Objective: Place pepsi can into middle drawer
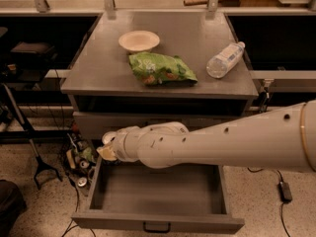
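The pepsi can will go down from my gripper onto the middle drawer's bottom beside the drawer's side (110, 185) nearest the small cans.
The middle drawer (158, 194) stands pulled open at the bottom of the view, a grey box with a small black handle (156, 227) on its front. Its floor shows nothing lying on it. My gripper (106, 150) is at the end of the white arm (212, 144) that reaches in from the right. It sits over the drawer's back left corner, just below the upper drawer front (94, 122). The pepsi can does not show as a blue can. A pale round rim (108, 138) at the gripper's tip may be its top; I cannot tell.
On the grey table top (98, 73) lie a white bowl (139, 40), a green chip bag (160, 69) and a clear water bottle (224, 59). Cables and small cans (79, 169) lie on the floor left of the drawer. A black stand (39, 167) is at the left.
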Tool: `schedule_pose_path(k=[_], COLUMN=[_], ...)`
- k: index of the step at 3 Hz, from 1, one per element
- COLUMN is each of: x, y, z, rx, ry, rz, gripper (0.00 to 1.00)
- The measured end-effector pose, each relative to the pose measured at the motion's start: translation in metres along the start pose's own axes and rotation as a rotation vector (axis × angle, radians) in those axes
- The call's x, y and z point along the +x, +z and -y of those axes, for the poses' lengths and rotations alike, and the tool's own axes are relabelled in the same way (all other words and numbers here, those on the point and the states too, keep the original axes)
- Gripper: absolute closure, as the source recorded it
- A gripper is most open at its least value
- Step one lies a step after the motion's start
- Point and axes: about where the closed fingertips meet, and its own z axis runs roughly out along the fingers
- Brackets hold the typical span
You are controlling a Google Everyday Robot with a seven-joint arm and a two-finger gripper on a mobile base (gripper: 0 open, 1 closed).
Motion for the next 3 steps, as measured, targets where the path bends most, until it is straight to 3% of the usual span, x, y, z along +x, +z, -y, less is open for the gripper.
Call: schedule_pose_path(k=[3], x=[0.108], y=[0.082], z=[-0.022], rx=[-0.024], ry=[0.038], rz=[-0.03], gripper=[1.0])
